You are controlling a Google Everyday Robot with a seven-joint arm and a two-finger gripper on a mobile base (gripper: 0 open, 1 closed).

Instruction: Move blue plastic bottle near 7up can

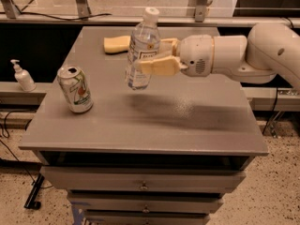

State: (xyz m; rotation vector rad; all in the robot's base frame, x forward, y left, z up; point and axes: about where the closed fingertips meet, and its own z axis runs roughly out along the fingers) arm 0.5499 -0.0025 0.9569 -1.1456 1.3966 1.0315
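Note:
My gripper has the plastic bottle. It will let go of it by the side of the 7up can (108,108) facing the middle of the table.
The plastic bottle (142,48) is clear with a white cap and a dark-and-white label. It hangs tilted in the air above the middle of the grey table (187,125). My gripper (151,55) comes in from the right and is shut on the bottle's middle, with tan fingers (159,65) on either side of it. The 7up can (75,89), silver-white and green with a red spot, stands on the table's left side, well left of and below the bottle.
A yellow sponge (117,44) lies at the back of the table, behind the bottle. A small white pump dispenser (21,76) stands on a ledge left of the table. Drawers (143,184) sit under the tabletop.

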